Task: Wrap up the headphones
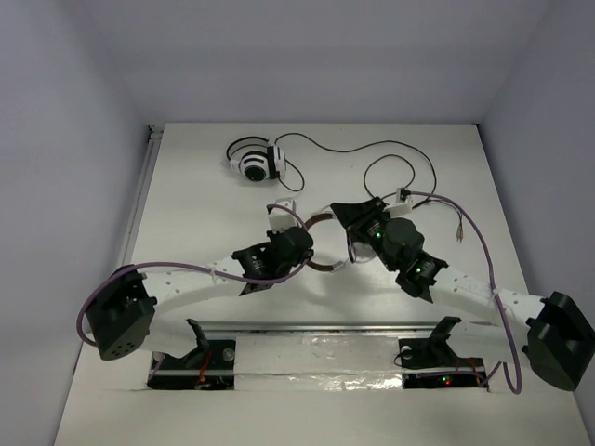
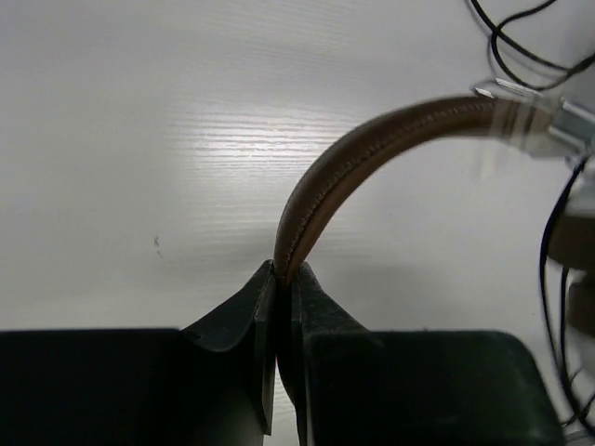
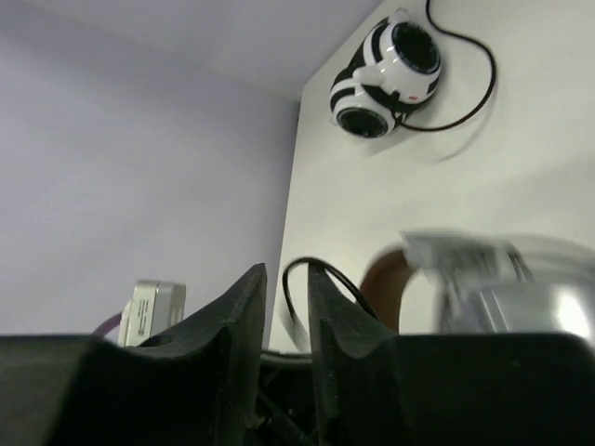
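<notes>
The robot's left gripper needs to set the headphones' headband down on the table (image 1: 317,244) between the white-and-black headphones and the metal rail.
The headphones' brown headband (image 1: 321,267) lies at the table's middle between my two grippers. In the left wrist view the headband (image 2: 372,139) arches up to a silver ear-cup joint (image 2: 558,121). My left gripper (image 2: 286,269) is shut on the headband's edge; it also shows in the top view (image 1: 305,243). My right gripper (image 3: 286,271) is just right of the headphones (image 1: 346,216). Its jaws stand a little apart, and a loop of the thin dark cable (image 3: 321,272) rises between them and over the right finger. A silver ear cup (image 3: 502,279) is blurred beside it.
White-and-black headphones (image 1: 253,160) lie at the back left, also in the right wrist view (image 3: 383,79). Their black cable (image 1: 372,149) curls across the back to a small white plug (image 1: 402,195). A metal rail (image 1: 325,327) runs along the near edge. Walls enclose the table.
</notes>
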You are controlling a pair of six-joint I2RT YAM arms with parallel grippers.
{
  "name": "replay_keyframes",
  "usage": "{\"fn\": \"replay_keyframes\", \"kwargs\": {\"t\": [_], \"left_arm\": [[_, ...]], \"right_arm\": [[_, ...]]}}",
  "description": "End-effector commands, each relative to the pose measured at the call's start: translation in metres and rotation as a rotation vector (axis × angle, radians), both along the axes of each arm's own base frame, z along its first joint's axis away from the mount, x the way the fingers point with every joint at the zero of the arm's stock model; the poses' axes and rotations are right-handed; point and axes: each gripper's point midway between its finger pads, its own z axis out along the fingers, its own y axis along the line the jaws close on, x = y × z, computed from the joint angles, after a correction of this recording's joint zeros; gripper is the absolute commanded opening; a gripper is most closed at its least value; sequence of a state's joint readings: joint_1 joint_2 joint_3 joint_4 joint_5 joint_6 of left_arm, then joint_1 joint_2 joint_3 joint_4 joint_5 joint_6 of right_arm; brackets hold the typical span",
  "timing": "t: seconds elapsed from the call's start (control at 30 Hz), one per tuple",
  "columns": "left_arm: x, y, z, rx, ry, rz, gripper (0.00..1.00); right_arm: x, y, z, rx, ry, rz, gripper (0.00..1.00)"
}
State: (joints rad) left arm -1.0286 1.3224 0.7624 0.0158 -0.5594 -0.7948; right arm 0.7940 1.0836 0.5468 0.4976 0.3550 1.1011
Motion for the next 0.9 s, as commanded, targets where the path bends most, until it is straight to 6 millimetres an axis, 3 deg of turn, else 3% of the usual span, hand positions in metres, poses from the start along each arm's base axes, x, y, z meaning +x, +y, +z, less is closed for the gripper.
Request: {"fn": "replay_keyframes", "kwargs": {"t": [0.0,0.2,0.43,0.57,0.67,0.7,0.8,0.87], "left_arm": [[-0.011,-0.01,0.0,-0.002,0.007,-0.048,0.0],[-0.017,-0.015,-0.007,0.008,0.028,-0.059,0.0],[-0.03,-0.019,-0.005,0.028,0.05,-0.097,0.0],[-0.031,-0.015,-0.003,0.04,0.054,-0.087,0.0],[-0.028,-0.009,0.004,0.049,0.031,-0.067,0.0],[-0.027,-0.007,0.006,0.054,0.025,-0.065,0.0],[-0.025,-0.002,0.009,0.077,0.011,-0.051,0.0],[-0.022,0.0,0.013,0.091,-0.006,-0.04,0.0]], "right_arm": [[0.017,-0.016,0.048,0.099,-0.082,-0.121,0.32],[0.023,-0.025,0.048,0.074,-0.086,-0.174,0.35],[0.025,-0.032,0.031,0.006,-0.059,-0.199,0.35],[0.023,-0.044,0.037,-0.067,-0.085,-0.22,0.34],[0.018,-0.058,0.045,-0.157,-0.101,-0.245,0.25],[0.015,-0.063,0.049,-0.173,-0.106,-0.253,0.15],[0.009,-0.075,0.04,-0.277,-0.085,-0.262,0.0],[-0.001,-0.082,0.039,-0.339,-0.083,-0.244,0.0]]}}
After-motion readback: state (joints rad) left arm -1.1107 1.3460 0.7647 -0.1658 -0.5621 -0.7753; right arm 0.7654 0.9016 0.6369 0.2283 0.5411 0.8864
